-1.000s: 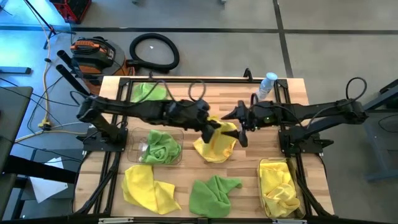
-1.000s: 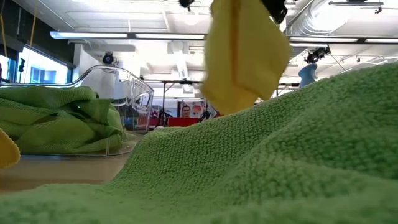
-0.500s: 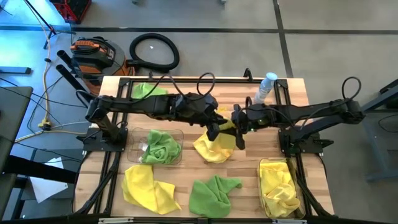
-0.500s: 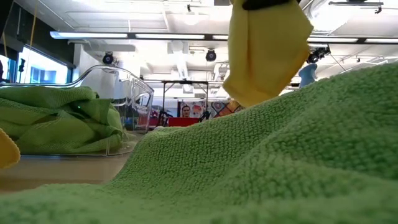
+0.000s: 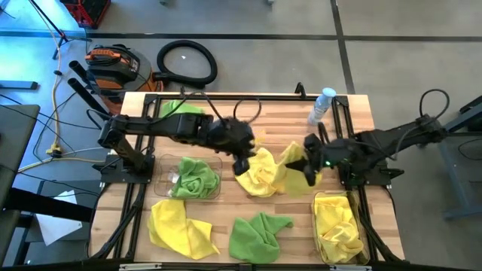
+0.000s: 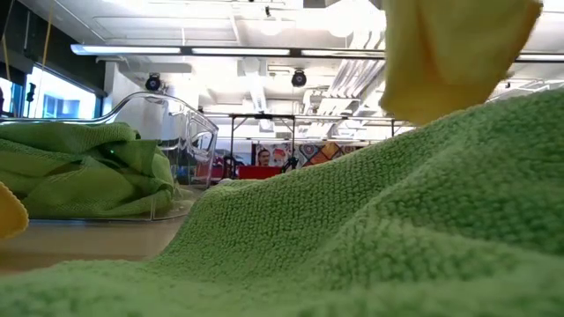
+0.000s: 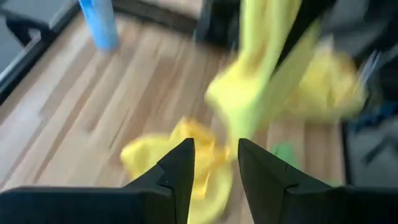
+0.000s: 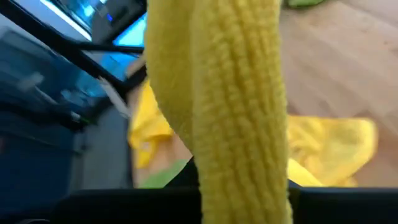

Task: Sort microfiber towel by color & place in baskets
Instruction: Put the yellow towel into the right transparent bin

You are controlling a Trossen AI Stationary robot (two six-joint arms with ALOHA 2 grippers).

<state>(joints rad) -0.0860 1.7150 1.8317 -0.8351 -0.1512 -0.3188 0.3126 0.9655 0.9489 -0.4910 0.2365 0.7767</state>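
My right gripper needs to let go of the yellow towel on top of the yellow towels in their basket (image 5: pixel 334 235).
My right gripper (image 5: pixel 309 170) is shut on a yellow towel (image 5: pixel 291 159) between the table's middle and the right basket (image 5: pixel 319 226), which holds yellow towels. The towel fills the right wrist view (image 8: pixel 230 93) and hangs at the top of the low view (image 6: pixel 449 53). My left gripper (image 5: pixel 242 162) is open and empty (image 7: pixel 214 177) over a second yellow towel (image 5: pixel 256 177) that lies crumpled on the table. The left basket (image 5: pixel 167 181) holds green towels (image 5: pixel 197 179). My right gripper holds the yellow towel by a bunched upper part (image 8: pixel 244 177); the towel itself hides the fingers. The towel hangs slack below the gripper. In the left wrist view its lower end (image 7: pixel 233 118) is clear of the table.
Loose towels lie on the table: a green one at the far left (image 5: pixel 179 111), a yellow one at the near left (image 5: pixel 181 226), and a green one at the near middle (image 5: pixel 260 233), which fills the low view (image 6: pixel 397 229). A water bottle (image 5: pixel 324 105) stands at the far right.
My right gripper has gone toward the table's right edge and a little nearer, carrying the hanging yellow towel away from the middle. My left gripper has drawn back a little toward the table's left. The other yellow towel has stayed on the table.
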